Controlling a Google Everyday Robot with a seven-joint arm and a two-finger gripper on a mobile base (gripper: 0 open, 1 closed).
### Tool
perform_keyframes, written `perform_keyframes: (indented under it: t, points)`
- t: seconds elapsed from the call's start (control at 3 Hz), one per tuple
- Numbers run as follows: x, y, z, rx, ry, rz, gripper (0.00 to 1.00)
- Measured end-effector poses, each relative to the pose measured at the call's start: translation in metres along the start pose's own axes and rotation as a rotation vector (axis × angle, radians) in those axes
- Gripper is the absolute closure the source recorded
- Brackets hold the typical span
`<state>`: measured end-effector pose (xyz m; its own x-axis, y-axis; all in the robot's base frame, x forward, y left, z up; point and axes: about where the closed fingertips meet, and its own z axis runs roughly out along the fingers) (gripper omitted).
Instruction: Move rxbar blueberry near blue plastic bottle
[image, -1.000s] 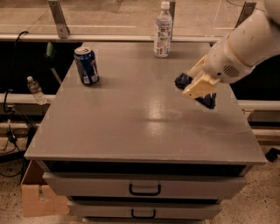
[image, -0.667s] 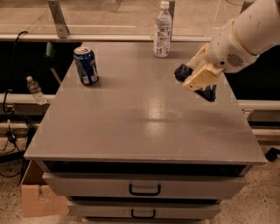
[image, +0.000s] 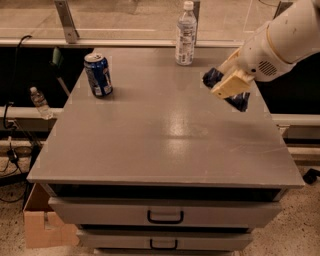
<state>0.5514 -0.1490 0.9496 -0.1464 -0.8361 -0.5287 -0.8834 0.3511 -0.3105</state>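
The robot's gripper should set the rxbar blueberry down on the grey table (image: 213, 68) next to the plastic bottle, near the table's far edge.
My gripper (image: 227, 86) is over the right side of the grey table (image: 150, 140), shut on the rxbar blueberry (image: 238, 100), a dark navy wrapper whose ends stick out on both sides of the tan fingers (image: 231, 85). The bar is held above the tabletop. The plastic bottle (image: 186, 34), clear with a white cap and pale label, stands upright at the table's far edge, up and to the left of the gripper.
A blue soda can (image: 98, 75) stands at the far left of the table. A tiny clear bottle (image: 39, 102) sits off the table at left. Drawers (image: 165, 216) are below the front edge. A cardboard box (image: 40, 227) is on the floor at left.
My gripper has lifted and carried the bar up and away from me, toward the far right part of the table and closer to the bottle.
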Motion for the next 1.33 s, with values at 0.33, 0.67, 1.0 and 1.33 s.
perform_keyframes:
  t: [0.33, 0.67, 1.0, 1.33]
  points:
    - [0.006, -0.057, 0.001, 0.142, -0.026, 0.021, 1.00]
    - [0.004, -0.123, 0.005, 0.244, -0.083, 0.035, 1.00]
    - [0.003, -0.174, 0.027, 0.272, -0.126, 0.060, 1.00]
    - [0.004, -0.208, 0.053, 0.263, -0.153, 0.093, 1.00]
